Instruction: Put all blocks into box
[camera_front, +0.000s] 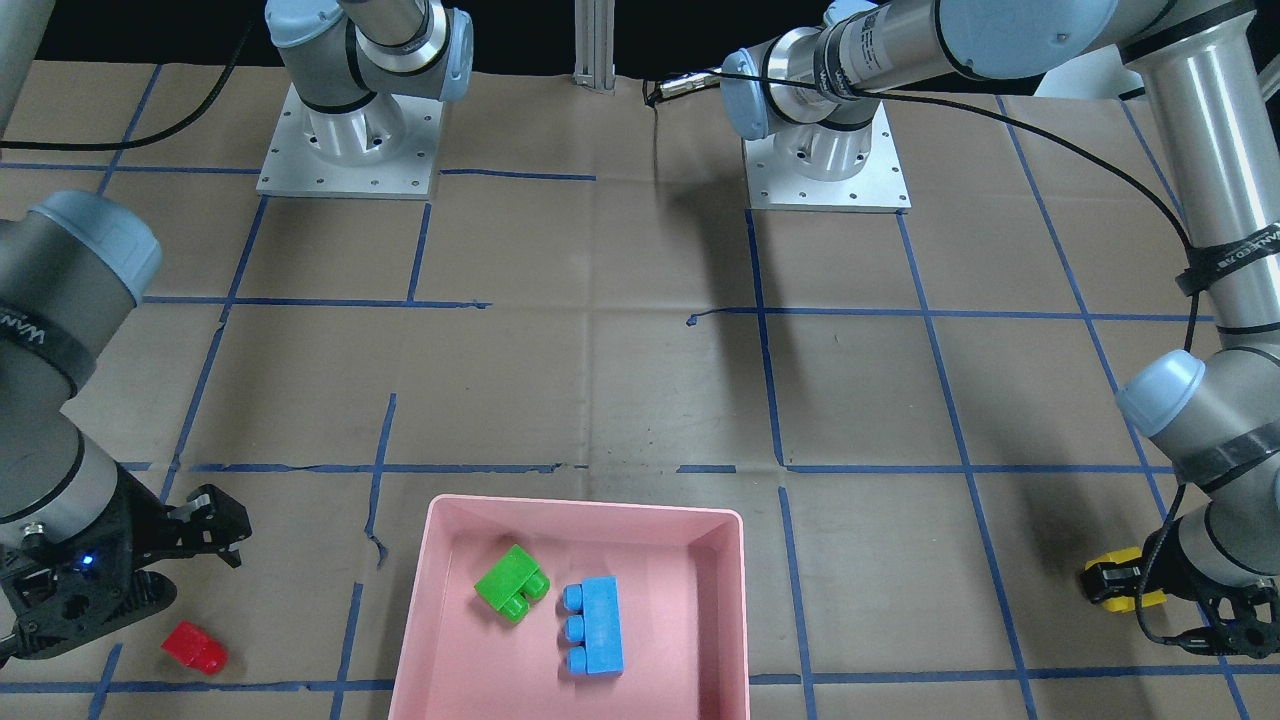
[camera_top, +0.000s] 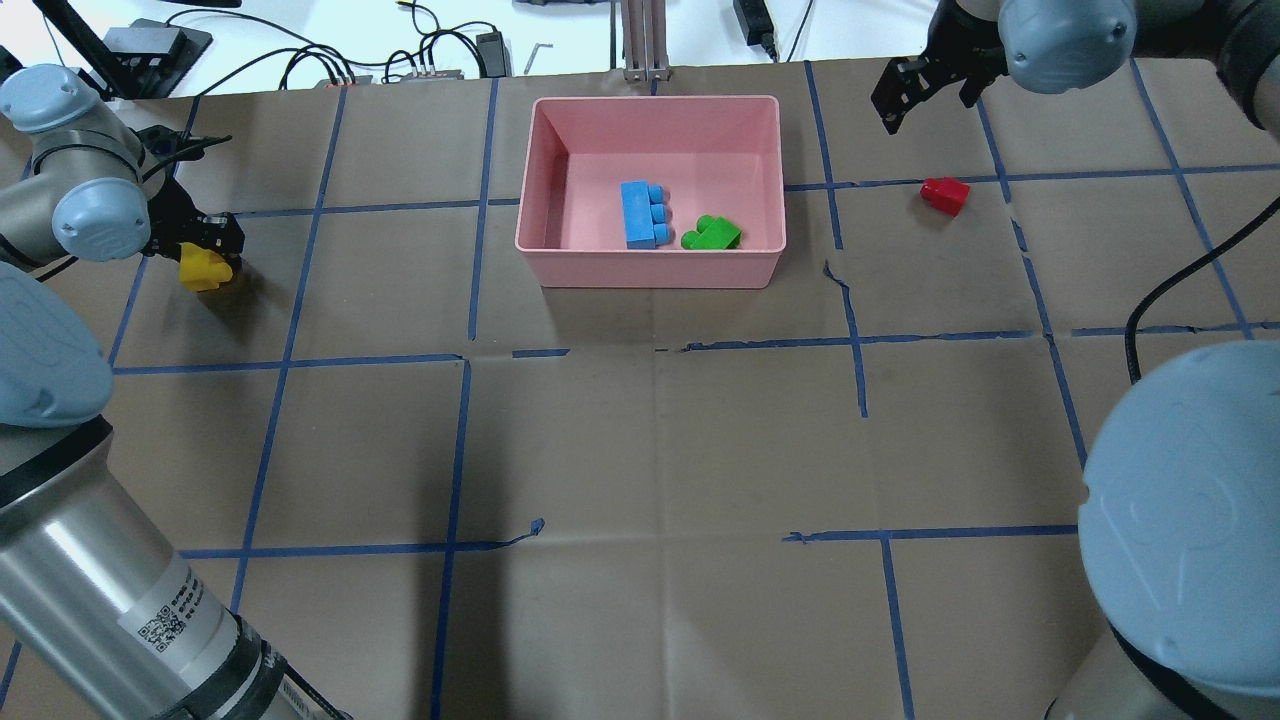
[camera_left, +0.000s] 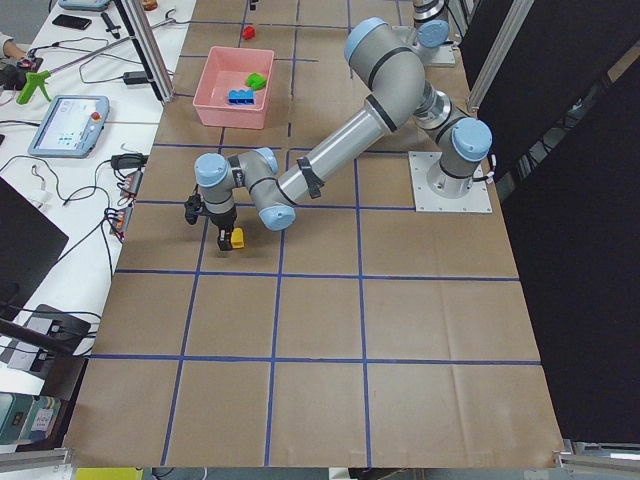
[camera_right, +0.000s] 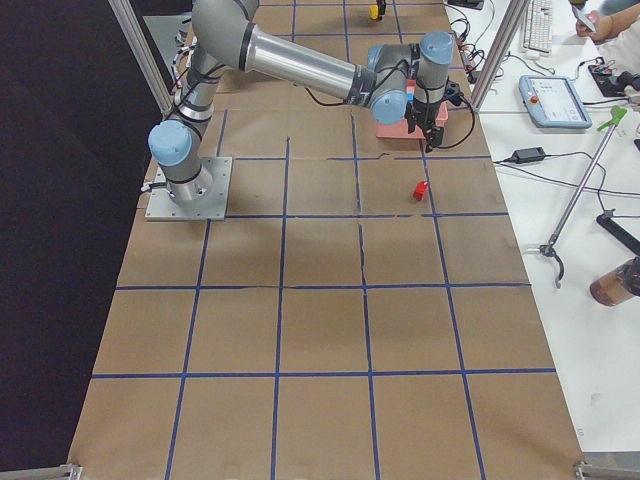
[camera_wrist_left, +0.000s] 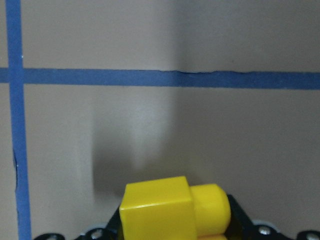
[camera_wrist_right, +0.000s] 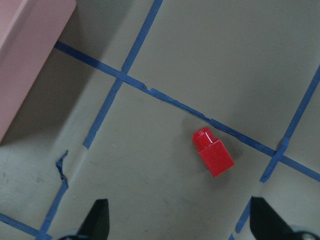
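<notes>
I move my right gripper to the red brick next and close it on the brick's square body (camera_front: 187, 643) (camera_wrist_right: 216, 158), leaving the brick's round knob free.
The pink box (camera_top: 650, 268) stands at the far middle of the table and holds the light blue brick (camera_top: 641, 213) and the green brick (camera_top: 711, 234). My left gripper (camera_top: 205, 262) is shut on the yellow brick (camera_wrist_left: 170, 210) and holds it low over the table, far to the left of the box. The red brick (camera_top: 945, 194) lies on the table to the right of the box. My right gripper (camera_top: 925, 95) is open and empty, raised just beyond the red brick (camera_wrist_right: 213, 151), which shows between its fingers (camera_wrist_right: 97, 220) in the right wrist view.
Blue tape lines (camera_top: 460, 440) mark a grid on the brown paper cover. An aluminium post (camera_top: 640, 40) stands behind the box at the far edge. The two arm bases (camera_front: 350, 150) (camera_front: 825, 160) sit on the robot's side. Cables lie beyond the far edge.
</notes>
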